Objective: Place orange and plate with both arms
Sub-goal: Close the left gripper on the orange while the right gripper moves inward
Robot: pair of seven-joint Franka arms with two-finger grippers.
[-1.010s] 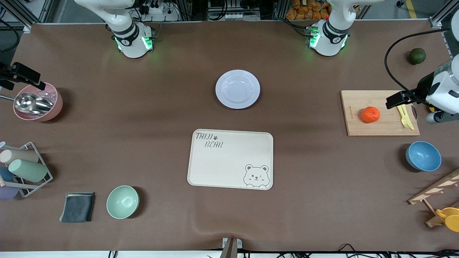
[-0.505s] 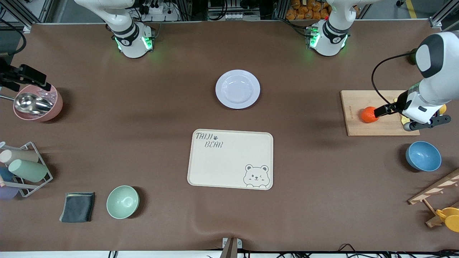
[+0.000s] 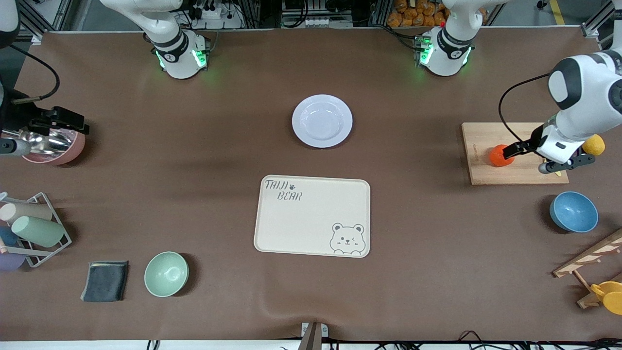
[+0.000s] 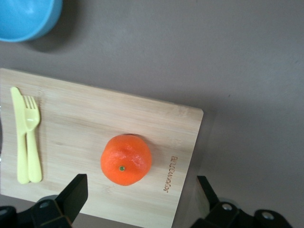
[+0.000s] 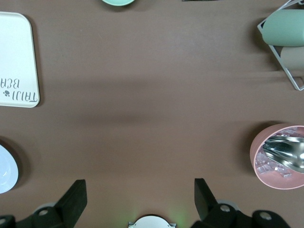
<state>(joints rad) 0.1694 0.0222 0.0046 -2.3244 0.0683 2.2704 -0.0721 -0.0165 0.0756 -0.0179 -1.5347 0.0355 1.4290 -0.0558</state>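
I move my left gripper down to the orange on the wooden cutting board next and close it around the orange's middle [image 3: 500, 155] [image 4: 126, 160].
The orange [image 3: 496, 156] [image 4: 126, 159] lies on a wooden cutting board [image 3: 515, 172] [image 4: 85, 137] toward the left arm's end of the table. My left gripper [image 3: 566, 164] [image 4: 142, 202] hangs over the board, open and holding nothing, with the orange just ahead of the gap between its fingers and not touched. The pale plate [image 3: 321, 120] [image 5: 5, 168] sits empty on the table, farther from the front camera than the bear-print tray [image 3: 311, 216]. My right gripper [image 3: 14, 146] [image 5: 140, 204] is open and empty in the air by the pink bowl [image 3: 63, 148] [image 5: 280, 156].
A yellow fork and knife [image 4: 27, 137] lie on the board, with a lemon [image 3: 594, 144] beside it. A blue bowl [image 3: 573, 211] sits nearer the front camera than the board. A green bowl [image 3: 166, 273], dark cloth [image 3: 105, 280] and cup rack [image 3: 34, 228] are toward the right arm's end.
The left arm has swung in over the cutting board and come closer to the orange. The right arm has shifted inward over the pink bowl. Both grippers stayed open.
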